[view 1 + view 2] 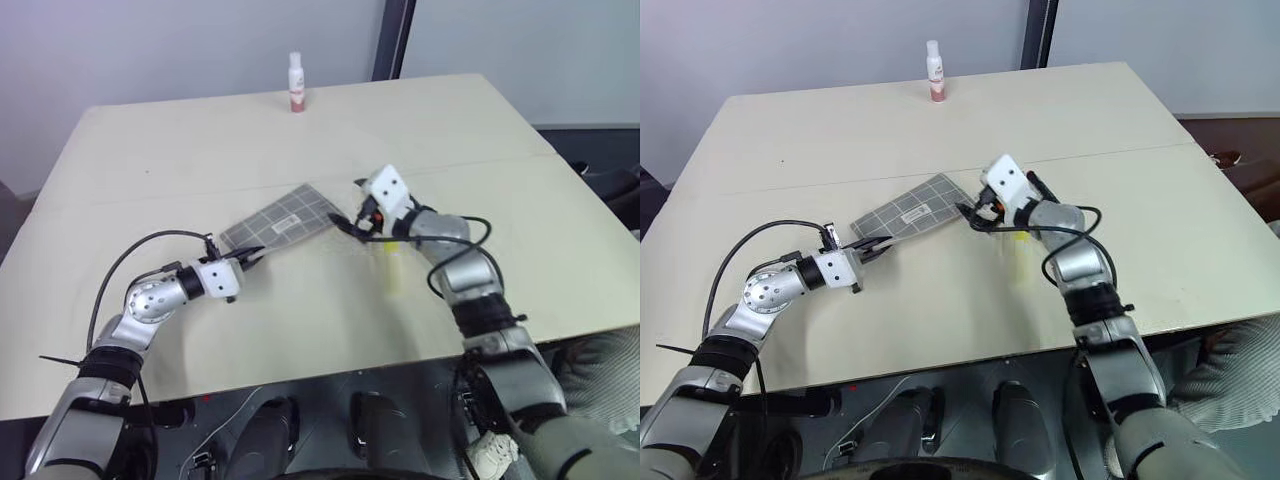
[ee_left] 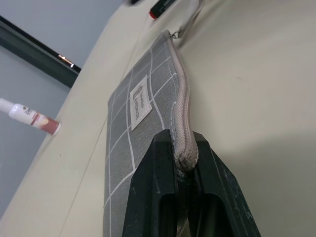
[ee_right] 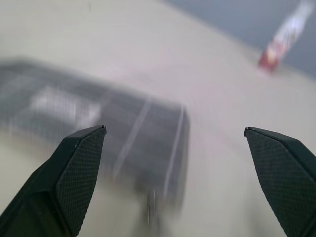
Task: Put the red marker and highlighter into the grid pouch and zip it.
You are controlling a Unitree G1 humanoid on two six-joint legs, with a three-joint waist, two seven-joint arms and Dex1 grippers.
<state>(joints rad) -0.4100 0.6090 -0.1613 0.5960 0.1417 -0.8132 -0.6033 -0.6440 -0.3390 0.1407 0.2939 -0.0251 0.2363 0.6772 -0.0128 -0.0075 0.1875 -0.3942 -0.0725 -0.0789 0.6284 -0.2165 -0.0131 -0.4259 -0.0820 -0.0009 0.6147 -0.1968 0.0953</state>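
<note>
I should pinch the pull cord point(image 2: 190, 19) with my right gripper and draw it to my left gripper, as the closed zipper's pull cord hangs at the far end of the grid pouch.
The grid pouch point(image 1: 287, 218) lies flat on the table, grey with white lines and a small white label. My left gripper point(image 1: 252, 256) is shut on its near corner, pinching the zipper edge point(image 2: 183, 113), which looks closed along the part I see. My right gripper point(image 1: 347, 222) hovers at the pouch's far end, open, with nothing between its fingers point(image 3: 81, 163). Just past that far end, by the zipper's pull cord point(image 2: 186, 25), lies the red marker point(image 2: 161, 6), a slim black barrel with a red tip. A blurred pale-yellow glow point(image 1: 393, 270) shows on the table under my right arm.
A small white bottle point(image 1: 296, 83) with a red label stands near the table's far edge. The table point(image 1: 200, 140) is a wide beige top with a seam across its middle. Dark equipment sits below the front edge.
</note>
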